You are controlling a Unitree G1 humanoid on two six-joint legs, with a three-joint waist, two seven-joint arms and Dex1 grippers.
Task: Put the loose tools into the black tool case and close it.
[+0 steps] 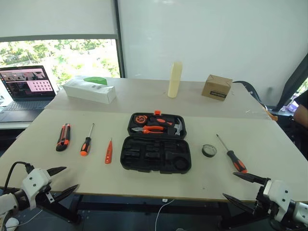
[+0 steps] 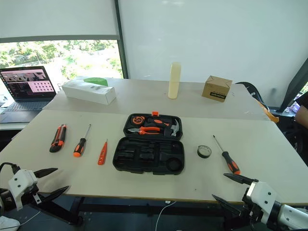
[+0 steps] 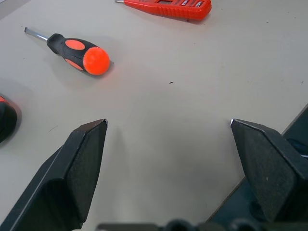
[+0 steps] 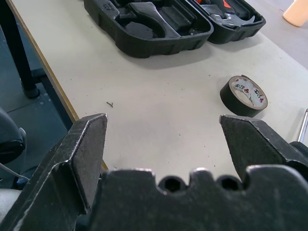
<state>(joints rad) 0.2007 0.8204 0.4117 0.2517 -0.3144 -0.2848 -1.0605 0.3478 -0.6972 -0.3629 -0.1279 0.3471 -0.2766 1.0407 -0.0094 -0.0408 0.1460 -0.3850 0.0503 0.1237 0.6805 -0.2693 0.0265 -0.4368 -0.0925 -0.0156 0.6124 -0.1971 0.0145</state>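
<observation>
The black-and-orange screwdriver lies between the utility knife and the small orange screwdriver, and my left gripper will close on the middle of the handle [image 1: 86,145] [image 3: 73,52] of that screwdriver.
The black tool case [image 1: 156,155] lies open mid-table, with pliers, a hammer and a tape measure in its far half. Left of it lie a utility knife [image 1: 63,136], a black-and-orange screwdriver [image 1: 86,140] and a small orange screwdriver [image 1: 109,152]. To the right of the case are a black tape roll [image 1: 209,150] and a long screwdriver [image 1: 232,155]. My left gripper [image 1: 70,178] hangs open at the front left table edge, empty, short of the screwdriver [image 3: 77,50]. My right gripper [image 1: 230,185] is open at the front right edge, empty, facing the tape roll [image 4: 244,95].
On the far table stand a long white box [image 1: 90,90], a pale yellow cylinder [image 1: 175,79] and a brown cardboard box [image 1: 217,87], and a laptop [image 1: 26,89] stands on a separate surface to the left. A person's arm [image 1: 302,113] shows at the right edge. The table's front edge runs just under both grippers.
</observation>
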